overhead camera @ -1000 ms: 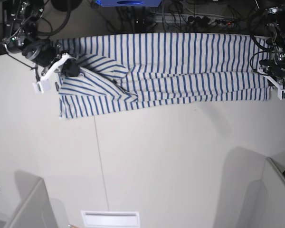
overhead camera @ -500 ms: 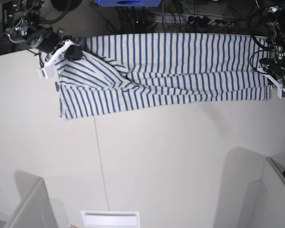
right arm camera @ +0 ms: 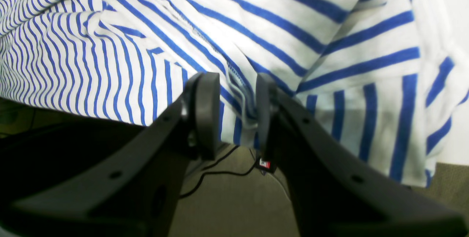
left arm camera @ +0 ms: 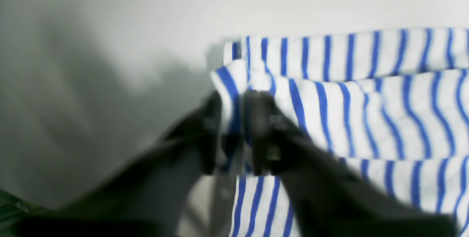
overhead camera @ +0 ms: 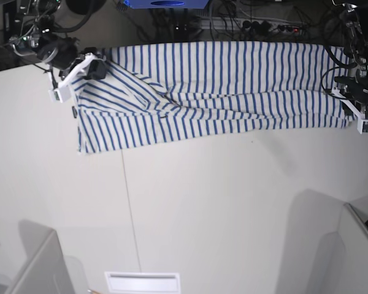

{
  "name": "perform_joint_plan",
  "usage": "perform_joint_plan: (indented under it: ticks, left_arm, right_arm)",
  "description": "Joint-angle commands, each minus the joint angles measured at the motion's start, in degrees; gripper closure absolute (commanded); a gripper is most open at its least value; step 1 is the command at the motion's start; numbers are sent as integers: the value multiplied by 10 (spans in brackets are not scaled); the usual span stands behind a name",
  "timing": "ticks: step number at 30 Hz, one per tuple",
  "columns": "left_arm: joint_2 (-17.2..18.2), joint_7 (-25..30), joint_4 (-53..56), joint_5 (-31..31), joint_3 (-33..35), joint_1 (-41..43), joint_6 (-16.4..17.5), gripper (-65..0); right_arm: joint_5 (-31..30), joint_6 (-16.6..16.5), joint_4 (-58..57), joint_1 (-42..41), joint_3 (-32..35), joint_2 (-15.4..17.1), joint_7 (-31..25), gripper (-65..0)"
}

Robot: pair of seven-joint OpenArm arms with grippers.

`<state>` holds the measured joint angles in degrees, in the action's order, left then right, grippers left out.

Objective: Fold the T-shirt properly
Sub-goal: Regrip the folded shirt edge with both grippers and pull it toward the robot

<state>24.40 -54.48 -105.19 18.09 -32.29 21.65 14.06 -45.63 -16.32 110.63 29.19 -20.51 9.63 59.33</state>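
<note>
The T-shirt lies along the edge of the table nearest me. I need to move it outward before my left gripper takes the shirt's end (overhead camera: 331, 104) and folds it toward the middle.
The white T-shirt with thin blue stripes (overhead camera: 233, 86) lies stretched along the table edge nearest me, its long sides folded in with creases. My right gripper (overhead camera: 91, 66), at the left of the base view, is shut on a bunched fold of the shirt (right arm camera: 110, 46) at that end, over the table edge nearest me. My left gripper (overhead camera: 354, 107), at the right of the base view, is shut on the shirt's edge (left arm camera: 366, 112). That cloth lies between its dark fingers (left arm camera: 210, 127). No neck tag shows.
Cables and a blue box (overhead camera: 165, 3) lie beyond the table edge nearest me. Grey partitions stand at the two far corners. A white slotted piece (overhead camera: 142, 282) sits at the far edge. Floor with a black cable (right arm camera: 220, 173) shows below the shirt.
My right gripper has moved toward the table edge nearest me with the shirt's corner, pulling that fold flatter. My left gripper has stayed nearly in place, holding its end.
</note>
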Motion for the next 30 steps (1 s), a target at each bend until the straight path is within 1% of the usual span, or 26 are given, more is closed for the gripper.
perform_joint_plan:
  ticks: [1, 4, 6, 8, 10, 13, 14, 15, 16, 17, 18, 19, 22, 24, 28, 30]
  left_arm:
    - [10, -2, -21, -2, -6, 2, -1, -225]
    - [9, -17, -43, -2, -8, 3, -1, -321]
    - [6, -26, -52, 0, -27, 4, -1, -354]
    - [-8, -33, -53, 1, -62, 3, -1, -365]
    - [-20, -34, -53, 2, -85, 3, 0, -360]
    - [-41, -34, -53, 2, -89, 4, 0, -352]
    - [-49, -34, -51, 2, -88, 4, 0, -327]
    - [-59, -34, -49, 2, -88, 4, 0, -278]
    - [-68, -34, -49, 1, -88, 4, 0, -206]
    - [-77, -34, -48, -1, -88, 4, 0, -118]
    - [-85, -33, -47, -3, -87, 3, 0, -26]
    - [-92, -33, -44, -4, -87, 1, 0, 0]
    - [-94, -31, -5, -5, -59, -3, -2, 0]
    - [-92, -26, 37, -5, -41, -9, -3, 0]
    - [-93, 39, 115, -5, -34, -27, -5, 0]
    - [-92, 57, 147, -5, -33, -32, -5, 0]
  right_arm:
    - [-7, -3, 13, 0, -5, 6, -7, -168]
    - [-7, -3, 24, -5, -5, 6, -8, -168]
    - [-7, -3, 32, -10, -5, 6, -8, -168]
    - [-7, -4, 38, -21, -3, 7, -8, -168]
    - [-7, -4, 38, -29, 2, 15, -8, -168]
    - [-7, -4, 34, -44, 16, 24, -11, -165]
    - [-7, -4, 34, -47, 24, 25, -17, -162]
    - [-7, -4, 34, -48, 35, 31, -23, -138]
    - [-7, -4, 33, -49, 46, 39, -31, -98]
    - [-7, -4, 33, -56, 61, 46, -37, -42]
    - [-7, -4, 27, -59, 77, 54, -41, 0]
    - [-7, -3, 18, -65, 90, 60, -43, 0]
    - [-6, -3, -22, -80, 111, 64, -44, 0]
    - [-6, -3, -57, -93, 111, 65, -44, 0]
    - [-6, -3, -102, -117, 111, 65, -57, 0]
    - [2, -3, -125, -131, 111, 70, -66, 0]
